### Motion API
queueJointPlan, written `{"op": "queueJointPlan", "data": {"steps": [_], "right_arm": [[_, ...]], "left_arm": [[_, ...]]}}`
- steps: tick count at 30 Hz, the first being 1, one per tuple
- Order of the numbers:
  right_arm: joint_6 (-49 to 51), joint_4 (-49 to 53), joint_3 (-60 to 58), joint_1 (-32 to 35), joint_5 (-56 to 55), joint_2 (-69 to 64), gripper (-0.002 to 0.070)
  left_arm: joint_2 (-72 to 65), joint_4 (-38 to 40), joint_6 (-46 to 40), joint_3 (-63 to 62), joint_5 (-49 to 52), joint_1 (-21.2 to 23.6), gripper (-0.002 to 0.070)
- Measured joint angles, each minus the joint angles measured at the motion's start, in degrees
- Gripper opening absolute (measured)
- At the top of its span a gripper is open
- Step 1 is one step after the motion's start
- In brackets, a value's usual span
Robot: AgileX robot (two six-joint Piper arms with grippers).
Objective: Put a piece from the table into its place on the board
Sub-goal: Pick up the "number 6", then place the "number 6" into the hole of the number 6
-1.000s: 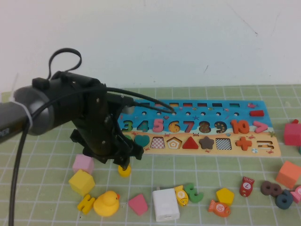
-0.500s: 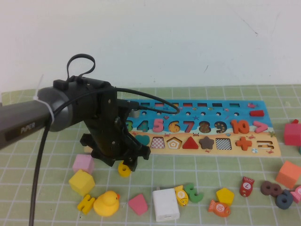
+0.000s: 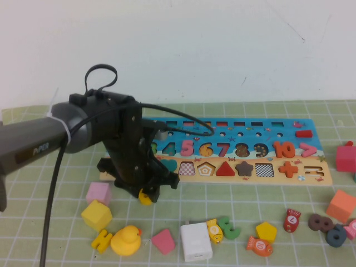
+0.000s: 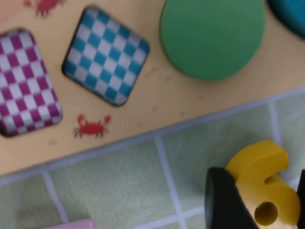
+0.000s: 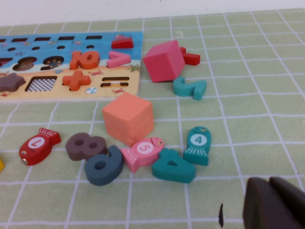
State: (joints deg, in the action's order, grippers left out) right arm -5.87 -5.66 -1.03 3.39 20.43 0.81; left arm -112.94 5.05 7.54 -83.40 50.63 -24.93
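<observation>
I will release the yellow numeral, now low over the green grid mat, with my left gripper in the board's orange-brown hollow (image 3: 205,149) between the pink and red numerals.
My left gripper (image 3: 146,193) is shut on the yellow numeral 6 (image 3: 145,197), low over the green grid mat (image 3: 67,167), just in front of the board's near edge at its left part. In the left wrist view the 6 (image 4: 264,183) sits between my black fingers (image 4: 224,200), close to the board's tan strip (image 4: 143,114). The long board (image 3: 314,179) lies across the middle. Its orange-brown 6-shaped recess (image 3: 206,149) is to the right of the gripper and farther back. My right gripper (image 5: 274,205) is shut and empty over bare mat; it is out of the high view.
Loose pieces lie on the near mat: pink cube (image 3: 98,193), yellow cube (image 3: 96,215), duck (image 3: 125,240), white block (image 3: 195,241), green numeral (image 3: 228,227), yellow pentagon (image 3: 266,231). More blocks and numerals cluster at the right (image 5: 127,118).
My left arm has come down a little and its gripper has closed on the yellow 6, which is still in about the same spot. The other pieces have not moved.
</observation>
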Motion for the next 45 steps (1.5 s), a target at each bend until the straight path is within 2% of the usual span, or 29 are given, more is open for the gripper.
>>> {"op": "queueJointPlan", "data": {"steps": [6, 12, 16, 27, 45], "right_arm": [[0.0, 0.0, 0.0, 0.0, 0.0, 0.0, -0.0003], [0.0, 0.0, 0.0, 0.0, 0.0, 0.0, -0.0003], [0.0, -0.1, 0.0, 0.0, 0.0, 0.0, -0.0003], [0.0, -0.1, 0.0, 0.0, 0.0, 0.0, -0.0003], [0.0, -0.1, 0.0, 0.0, 0.0, 0.0, -0.0003]], "left_arm": [[-0.1, 2.2, -2.2, -7.0, 0.7, 0.0, 0.0267], [-2.3, 5.7, -3.1, -14.8, -8.1, -1.1, 0.0266], [-6.2, 6.0, -3.1, -20.6, -9.3, -2.7, 0.0266], [-20.4, 4.0, -3.1, -36.6, 0.2, -4.2, 0.0266], [-22.4, 3.3, -2.5, -39.5, 2.4, -4.4, 0.0266]]}}
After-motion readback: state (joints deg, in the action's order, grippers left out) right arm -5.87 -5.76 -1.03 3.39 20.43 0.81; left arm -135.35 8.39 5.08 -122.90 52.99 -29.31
